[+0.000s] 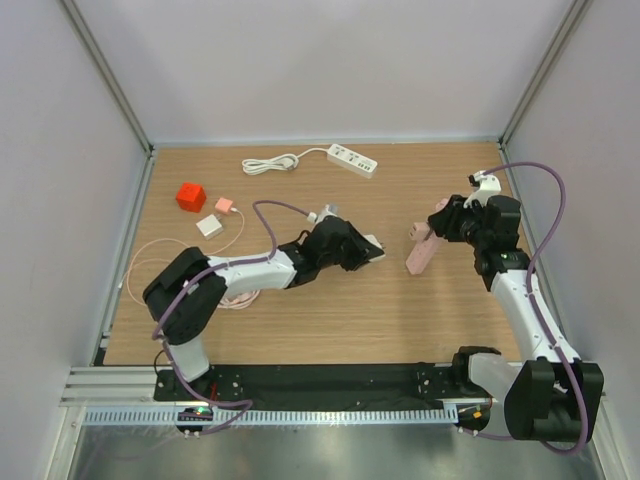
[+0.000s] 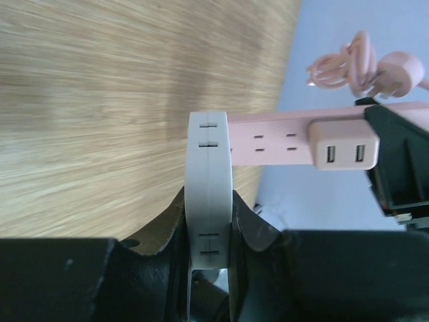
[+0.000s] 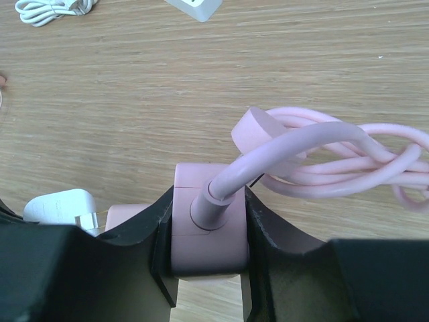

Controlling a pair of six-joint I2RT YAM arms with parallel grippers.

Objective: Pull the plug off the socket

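Observation:
I will set the white plug down with my left gripper on the small white and pink adapters [image 1: 215, 209] next to the red cube.
My left gripper [image 1: 368, 250] is shut on a white plug [image 1: 374, 247], which fills the space between its jaws in the left wrist view [image 2: 210, 194]. My right gripper [image 1: 440, 226] is shut on the cable end of a pink socket strip [image 1: 421, 252], and its jaws press both sides of the strip [image 3: 203, 228]. A pink USB adapter [image 2: 340, 143] sits plugged into the strip. In the top view a gap of bare table lies between the white plug and the strip. In the right wrist view the plug [image 3: 59, 204] shows bare metal prongs [image 3: 90, 219], out of the socket.
The strip's pink cord [image 3: 335, 157] is bundled beside my right gripper. A white power strip [image 1: 352, 160] with a coiled cord [image 1: 270, 163] lies at the back. A red cube [image 1: 191, 196], two small adapters [image 1: 210, 225] and a thin pink cable [image 1: 160, 262] lie at the left.

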